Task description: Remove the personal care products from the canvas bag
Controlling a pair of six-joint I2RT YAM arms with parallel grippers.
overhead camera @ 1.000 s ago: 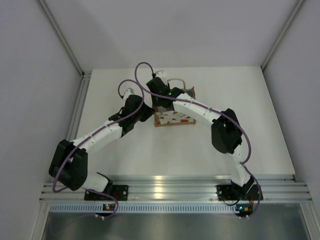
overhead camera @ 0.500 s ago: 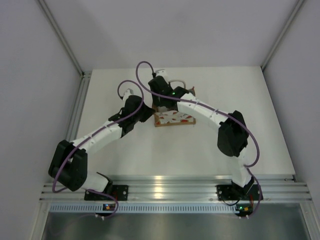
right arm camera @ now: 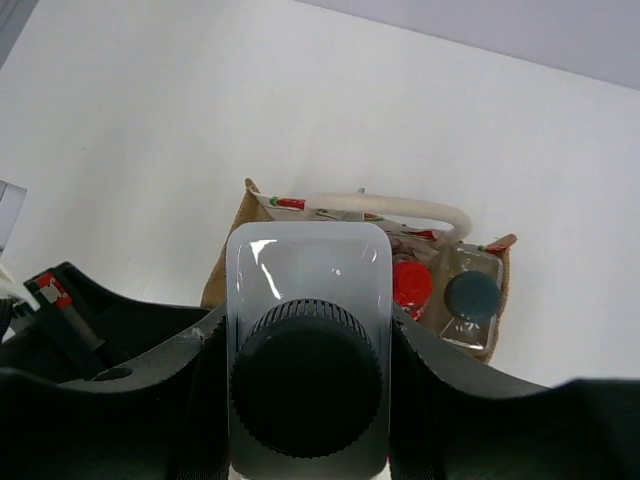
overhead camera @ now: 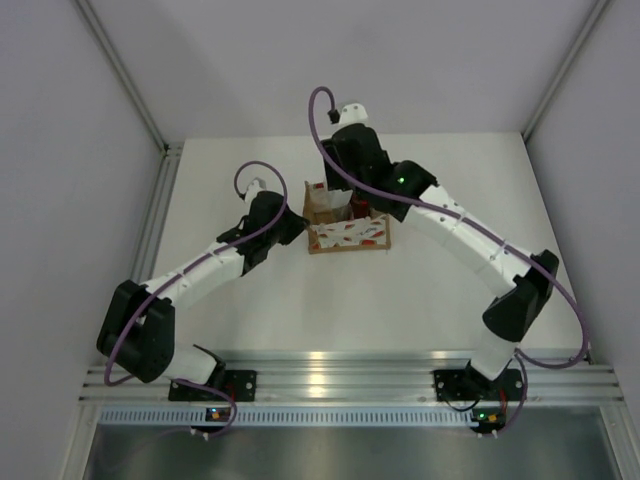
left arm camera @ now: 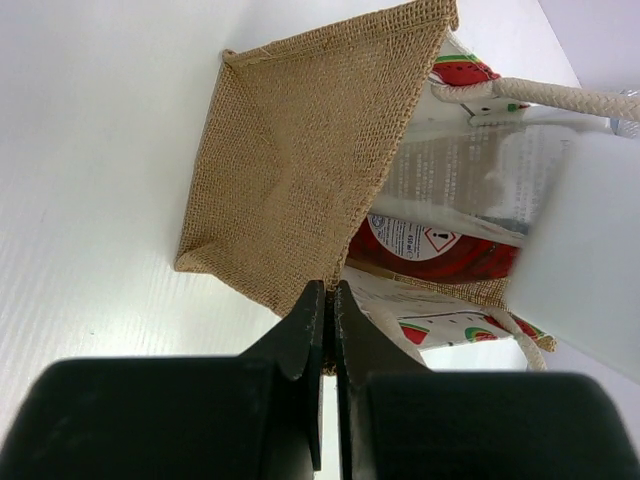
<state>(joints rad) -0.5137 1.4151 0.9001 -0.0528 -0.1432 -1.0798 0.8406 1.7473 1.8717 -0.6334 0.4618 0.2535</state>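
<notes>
My right gripper has the white bottle. Next, I put it down on the table (overhead camera: 437, 228) beside the canvas bag, opposite my left gripper.
The canvas bag (overhead camera: 348, 237) stands mid-table, seen from the side in the left wrist view (left arm camera: 290, 170). My left gripper (left arm camera: 330, 296) is shut on the bag's left rim, and shows in the top view (overhead camera: 297, 226). My right gripper (right arm camera: 307, 345) is shut on the white bottle with a dark round cap (right arm camera: 307, 275) and holds it above the bag (right arm camera: 240, 235). The same bottle shows as a white block in the left wrist view (left arm camera: 585, 250). Inside the bag are the red bottle (right arm camera: 411, 283) (left arm camera: 440, 252) and the pale squarish bottle with a grey cap (right arm camera: 472, 297). I cannot make out the clear tapered bottle.
The bag's white looped handle (right arm camera: 395, 206) arches over its opening under the held bottle. White table (overhead camera: 450, 270) surrounds the bag, with grey walls at the back and sides. The left arm's forearm (overhead camera: 215, 262) lies left of the bag.
My right arm has risen and stretched back, lifting the white bottle up out of the bag, so the bag's opening now shows. The left arm and bag have stayed put.
</notes>
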